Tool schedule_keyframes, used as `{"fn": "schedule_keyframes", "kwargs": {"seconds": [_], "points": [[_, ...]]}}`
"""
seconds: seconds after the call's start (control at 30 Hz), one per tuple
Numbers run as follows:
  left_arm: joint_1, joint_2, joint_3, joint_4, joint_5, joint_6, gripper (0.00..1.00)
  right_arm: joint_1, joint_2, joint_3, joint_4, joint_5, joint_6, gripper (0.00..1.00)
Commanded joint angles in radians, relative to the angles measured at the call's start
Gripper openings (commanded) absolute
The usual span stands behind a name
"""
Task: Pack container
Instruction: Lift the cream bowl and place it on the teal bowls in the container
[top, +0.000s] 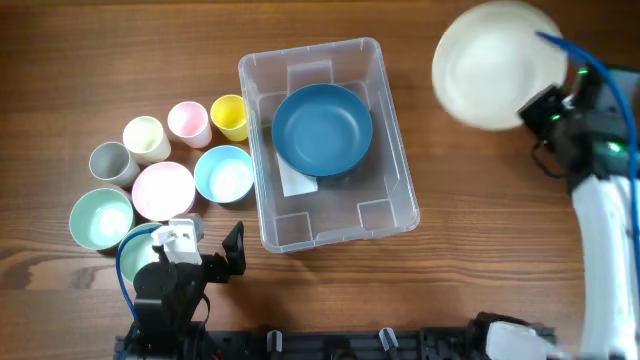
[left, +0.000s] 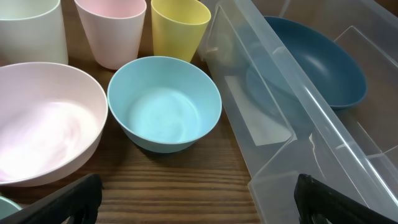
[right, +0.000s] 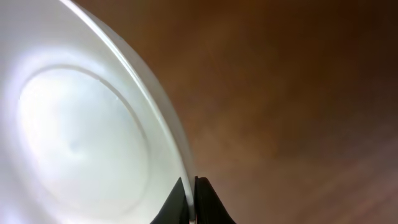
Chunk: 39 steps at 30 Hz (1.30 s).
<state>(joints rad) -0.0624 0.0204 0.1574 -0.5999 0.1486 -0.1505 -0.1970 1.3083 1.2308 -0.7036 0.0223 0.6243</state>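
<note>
I will let go of the white bowl with my right gripper on top of the dark blue bowl (top: 321, 126) in the clear container.
The clear container (top: 392, 150) stands mid-table with a dark blue bowl (top: 322, 128) inside it, over a white label. It also shows in the left wrist view (left: 292, 124), with the blue bowl (left: 323, 62). My right gripper (top: 540, 112) is shut on the rim of a white bowl (top: 495, 62), held above the table at the far right. The right wrist view shows the fingers (right: 191, 199) pinching the white bowl's edge (right: 81, 137). My left gripper (top: 215, 255) is open and empty near the front, left of the container's near corner, its fingertips (left: 199, 199) wide apart.
Left of the container stand a yellow cup (top: 230, 117), pink cup (top: 188, 123), cream cup (top: 146, 138), grey cup (top: 112, 163), light blue bowl (top: 224, 174), pink bowl (top: 163, 190) and mint bowl (top: 101, 219).
</note>
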Motion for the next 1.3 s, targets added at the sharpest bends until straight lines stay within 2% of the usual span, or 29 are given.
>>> {"fn": "schedule_keyframes", "kwargs": {"seconds": [0.0, 0.1, 0.2, 0.27, 0.37, 0.5, 0.8, 0.87, 0.93, 1.0, 1.13, 1.2, 1.27], "points": [[0.008, -0.005, 0.0, 0.001, 0.019, 0.009, 1.0, 0.052, -0.071, 0.068, -0.008, -0.088, 0.003, 0.04], [0.008, -0.005, 0.0, 0.001, 0.019, 0.009, 1.0, 0.175, -0.068, 0.072, -0.005, -0.14, -0.003, 0.04], [0.008, -0.005, 0.0, 0.001, 0.019, 0.009, 1.0, 0.328, -0.041, 0.072, 0.071, -0.174, -0.199, 0.04], [0.008, -0.005, 0.0, 0.001, 0.019, 0.009, 1.0, 0.448, -0.017, 0.072, 0.113, -0.156, -0.259, 0.04], [0.008, -0.005, 0.0, 0.001, 0.019, 0.009, 1.0, 0.594, 0.045, 0.072, 0.111, -0.073, -0.24, 0.04], [0.008, -0.005, 0.0, 0.001, 0.019, 0.009, 1.0, 0.693, 0.171, 0.072, 0.111, -0.009, -0.171, 0.04], [0.008, -0.005, 0.0, 0.001, 0.019, 0.009, 1.0, 0.722, 0.369, 0.072, 0.14, 0.057, -0.216, 0.05], [0.008, -0.005, 0.0, 0.001, 0.019, 0.009, 1.0, 0.708, 0.365, 0.079, 0.194, 0.128, -0.253, 0.17], [0.008, -0.005, 0.0, 0.001, 0.019, 0.009, 1.0, 0.686, 0.36, 0.119, 0.208, 0.128, -0.257, 0.19], [0.008, -0.005, 0.0, 0.001, 0.019, 0.009, 1.0, 0.66, 0.36, 0.161, 0.221, 0.127, -0.258, 0.04], [0.008, -0.005, 0.0, 0.001, 0.019, 0.009, 1.0, 0.626, 0.36, 0.172, 0.216, 0.092, -0.259, 0.04], [0.008, -0.005, 0.0, 0.001, 0.019, 0.009, 1.0, 0.627, 0.359, 0.172, 0.173, -0.056, -0.262, 0.04], [0.008, -0.005, 0.0, 0.001, 0.019, 0.009, 1.0, 0.633, 0.359, 0.172, 0.123, -0.138, -0.275, 0.09]]}}
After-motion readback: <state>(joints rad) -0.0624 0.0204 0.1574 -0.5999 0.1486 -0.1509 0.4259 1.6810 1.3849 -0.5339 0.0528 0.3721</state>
